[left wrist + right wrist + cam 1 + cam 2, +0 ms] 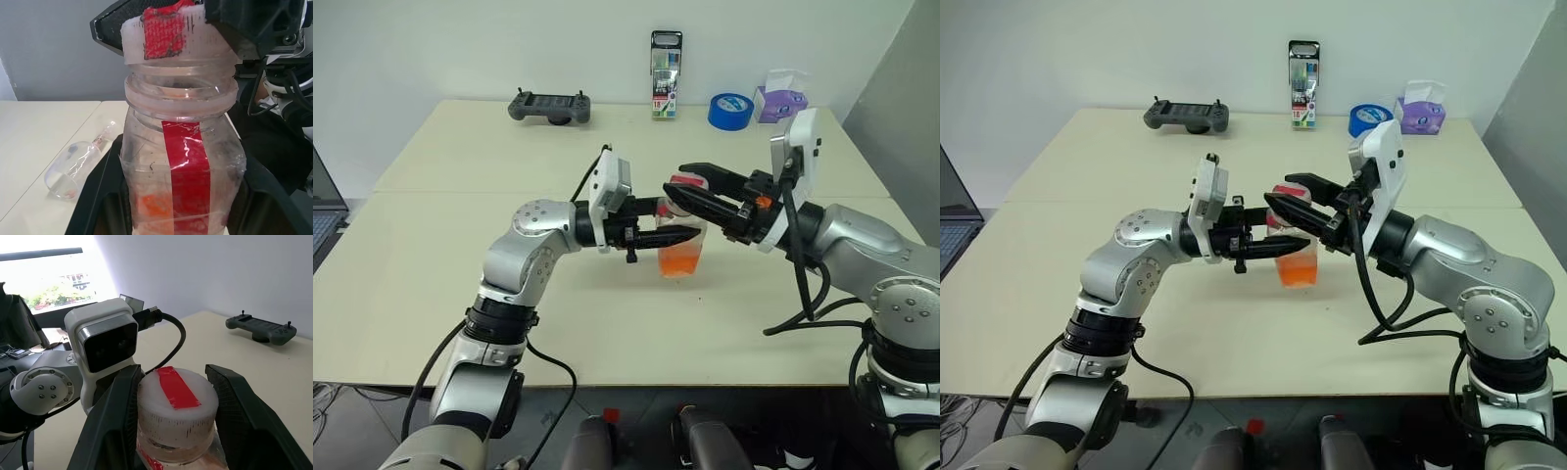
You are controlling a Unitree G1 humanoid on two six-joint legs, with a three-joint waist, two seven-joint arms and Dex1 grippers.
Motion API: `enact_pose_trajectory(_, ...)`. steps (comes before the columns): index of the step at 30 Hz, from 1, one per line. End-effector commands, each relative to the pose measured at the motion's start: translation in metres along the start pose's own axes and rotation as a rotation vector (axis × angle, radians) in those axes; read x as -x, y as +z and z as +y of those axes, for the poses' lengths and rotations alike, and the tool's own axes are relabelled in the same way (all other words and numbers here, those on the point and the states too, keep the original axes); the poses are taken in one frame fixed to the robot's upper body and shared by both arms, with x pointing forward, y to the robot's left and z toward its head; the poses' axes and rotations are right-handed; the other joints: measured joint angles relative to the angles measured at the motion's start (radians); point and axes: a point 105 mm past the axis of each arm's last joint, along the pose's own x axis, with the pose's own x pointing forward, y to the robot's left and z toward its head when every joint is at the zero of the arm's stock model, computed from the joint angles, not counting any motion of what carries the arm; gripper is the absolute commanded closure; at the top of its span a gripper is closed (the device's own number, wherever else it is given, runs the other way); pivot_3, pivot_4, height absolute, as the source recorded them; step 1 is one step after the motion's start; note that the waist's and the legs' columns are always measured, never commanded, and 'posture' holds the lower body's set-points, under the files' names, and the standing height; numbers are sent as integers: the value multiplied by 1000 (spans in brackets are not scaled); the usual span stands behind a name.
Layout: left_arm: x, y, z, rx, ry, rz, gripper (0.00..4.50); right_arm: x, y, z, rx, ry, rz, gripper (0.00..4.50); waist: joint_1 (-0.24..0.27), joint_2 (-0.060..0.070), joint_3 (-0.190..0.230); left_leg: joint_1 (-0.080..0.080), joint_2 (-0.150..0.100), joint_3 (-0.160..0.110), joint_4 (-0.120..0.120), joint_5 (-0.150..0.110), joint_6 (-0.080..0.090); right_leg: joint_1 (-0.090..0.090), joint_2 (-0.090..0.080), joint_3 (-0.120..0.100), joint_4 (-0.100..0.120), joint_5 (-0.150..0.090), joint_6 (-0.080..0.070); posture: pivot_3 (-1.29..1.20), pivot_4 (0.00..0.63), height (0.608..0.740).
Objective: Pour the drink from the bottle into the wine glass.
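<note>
I need to set the cap down with my right gripper on the cream table (794, 287) under the black cable loop, well clear of the bottle. The cap is now at the bottle's mouth.
A small clear bottle (682, 245) with a red label strip stands above the cream table (460, 245), a little orange-red drink (680, 260) in its bottom. My left gripper (690, 238) comes in from the left and is shut on the bottle's body. From the right, my right gripper (173, 373) is shut on the whitish, red-marked cap (177, 392) at the bottle's mouth. I cannot tell whether the cap still sits on the thread. In the left wrist view the clear wine glass (73, 167) appears to lie on its side on the table beyond the bottle.
Along the table's far edge stand a grey game controller (549, 106), an upright pack of markers (666, 74), a blue tape roll (730, 110) and a purple tissue box (780, 98). A laptop (323, 211) sits at the left edge.
</note>
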Motion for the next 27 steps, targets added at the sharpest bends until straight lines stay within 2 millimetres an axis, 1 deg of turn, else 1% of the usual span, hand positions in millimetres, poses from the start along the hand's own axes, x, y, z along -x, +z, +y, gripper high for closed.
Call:
enact_pose_trajectory(1,-2,1,-5,-10,-48,-7,2631,18,34,-39,-20,-243,-154,2683,0,0,0,0,0,0,0,0,0,0,0,0,0,0,0,0,150,740)
enact_pose_trajectory(3,-2,1,-5,-11,-51,-8,2631,16,33,-38,-89,-231,-163,2683,0,0,0,0,0,0,0,0,0,0,1,0,0,0,0,0,150,740)
enact_pose_trajectory(7,-2,1,-5,-14,-57,-7,2631,15,32,-34,-292,-207,-205,2683,0,0,0,0,0,0,0,0,0,0,1,0,0,1,-1,0,150,740)
enact_pose_trajectory(9,-1,1,-6,-14,-58,-6,2631,15,33,-33,-326,-209,-205,2683,-2,0,0,0,0,0,-1,0,0,0,1,0,0,1,-2,0,150,740)
enact_pose_trajectory(11,-1,1,-6,-15,-56,-6,2631,17,33,-33,-309,-216,-191,2683,-1,0,0,0,0,0,-1,0,0,-1,1,0,0,1,-2,0,150,740)
enact_pose_trajectory(12,-1,1,-6,-15,-54,-6,2631,19,33,-36,-265,-244,-180,2683,-1,0,0,-1,0,0,-1,0,0,-1,1,0,0,1,-2,0,150,740)
enact_pose_trajectory(14,0,1,-6,-15,-51,-5,2631,24,24,-38,-66,-302,-103,2683,0,0,0,-1,0,0,-1,0,0,-1,1,0,0,0,-1,0,150,740)
enact_pose_trajectory(16,1,0,-7,-14,-48,-5,2631,35,7,-47,91,-411,-14,2683,2,0,0,-1,0,0,-1,0,0,-1,0,0,-1,0,0,0,150,740)
enact_pose_trajectory(18,1,-1,-8,-15,-43,-4,2631,54,-17,-60,225,-561,76,2683,3,0,0,-1,0,0,-1,0,0,0,0,0,-2,0,0,0,150,740)
enact_pose_trajectory(21,1,-1,-9,-13,-39,-5,2631,84,-55,-69,396,-710,208,2683,5,0,0,-2,-1,0,-1,0,0,0,0,0,-3,-1,1,0,150,740)
enact_pose_trajectory(22,1,-2,-9,-13,-39,-6,2631,93,-68,-70,407,-751,243,2683,4,0,0,-2,-1,1,-1,0,0,-1,0,1,-3,-1,1,0,150,740)
enact_pose_trajectory(24,0,-2,-9,-11,-40,-7,2631,109,-91,-72,364,-827,269,2683,3,0,0,-1,-1,2,-1,0,0,-1,0,1,-2,-1,1,0,150,740)
enact_pose_trajectory(25,0,-2,-9,-12,-41,-7,2631,115,-104,-73,364,-849,295,2683,0,0,0,-1,-1,2,-1,0,0,0,0,1,-2,-1,1,0,150,740)
enact_pose_trajectory(27,-1,-2,-8,-12,-43,-9,2631,121,-122,-73,348,-879,315,2683,-4,0,0,1,-1,4,-1,0,0,0,1,3,-1,-1,1,0,150,740)
